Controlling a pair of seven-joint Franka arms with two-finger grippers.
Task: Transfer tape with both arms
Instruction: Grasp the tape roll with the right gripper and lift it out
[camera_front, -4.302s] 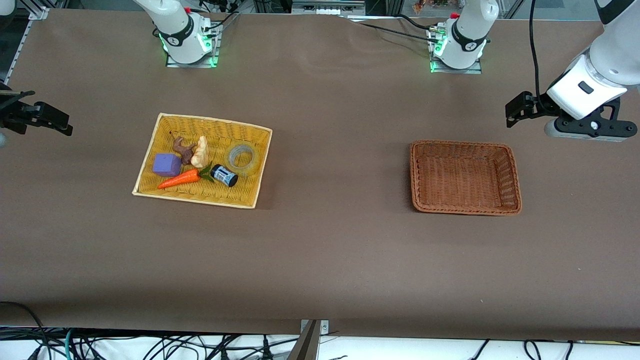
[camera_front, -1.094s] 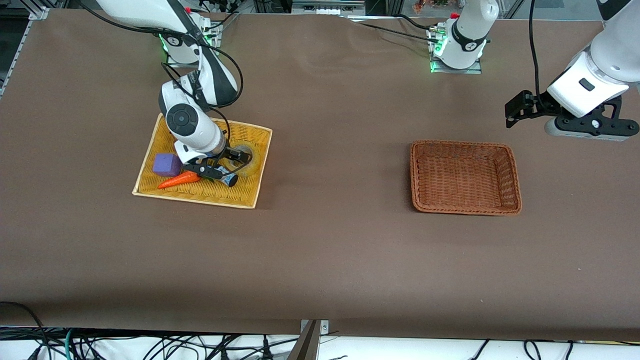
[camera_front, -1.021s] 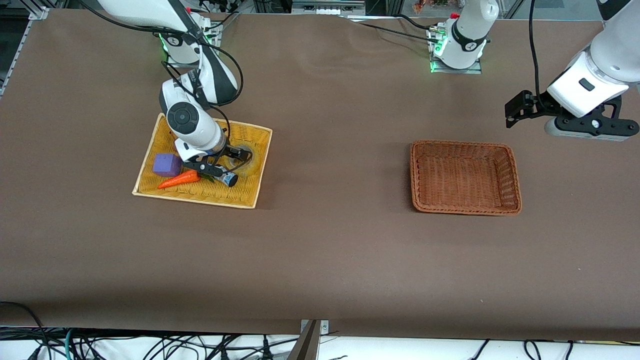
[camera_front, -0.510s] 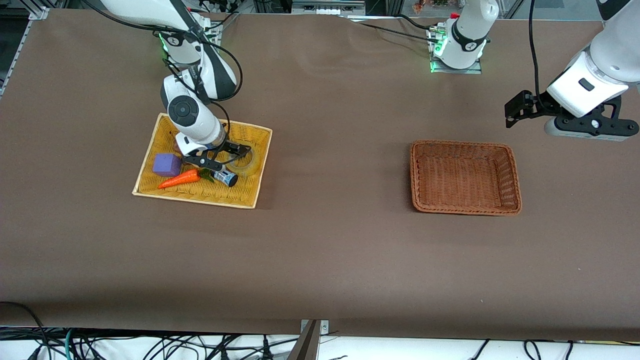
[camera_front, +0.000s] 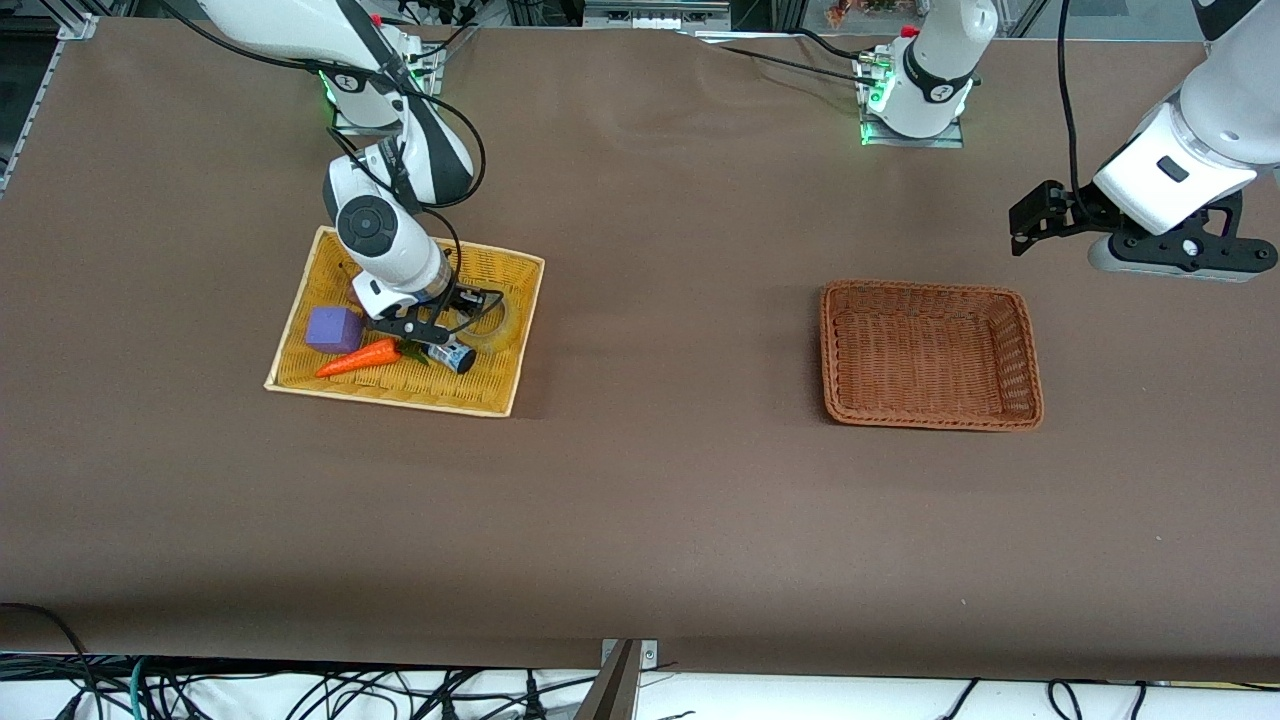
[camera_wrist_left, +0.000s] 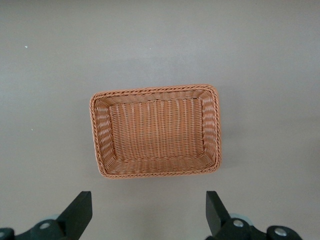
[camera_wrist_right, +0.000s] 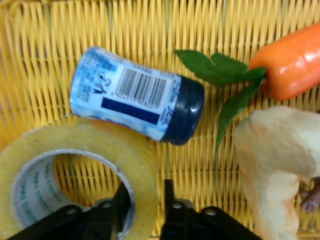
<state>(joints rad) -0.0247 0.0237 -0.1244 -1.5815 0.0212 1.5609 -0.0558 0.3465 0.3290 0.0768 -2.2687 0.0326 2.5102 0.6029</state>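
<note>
Next, I set the tape, still down in the yellow basket, with my right gripper on the bare table (camera_front: 660, 323) between the yellow basket and the brown basket.
The tape (camera_front: 498, 318), a yellowish ring, lies in the yellow basket (camera_front: 300, 382) at the end toward the left arm. In the right wrist view the tape (camera_wrist_right: 75, 150) fills the corner beside the bottle. My right gripper (camera_front: 458, 312) is down in the yellow basket. In its wrist view the right gripper (camera_wrist_right: 145, 200) is closing on the ring's wall, one finger inside the hole and one outside. My left gripper (camera_front: 1020, 230) is open and empty, and it waits in the air past the brown basket (camera_front: 1030, 360). In its own view the left gripper (camera_wrist_left: 147, 212) looks down on that basket (camera_wrist_left: 155, 90).
The yellow basket also holds a purple cube (camera_front: 333, 329), a toy carrot (camera_front: 358, 358) and a blue-labelled, black-capped bottle (camera_front: 452, 355). The bottle (camera_wrist_right: 135, 100) touches the tape. A cream lump (camera_wrist_right: 277, 160) lies beside the fingers. The brown basket holds nothing.
The right arm came in from the table's end and lowered into the yellow basket. Over the last second its fingers began closing on the tape's wall. The left arm has not moved.
</note>
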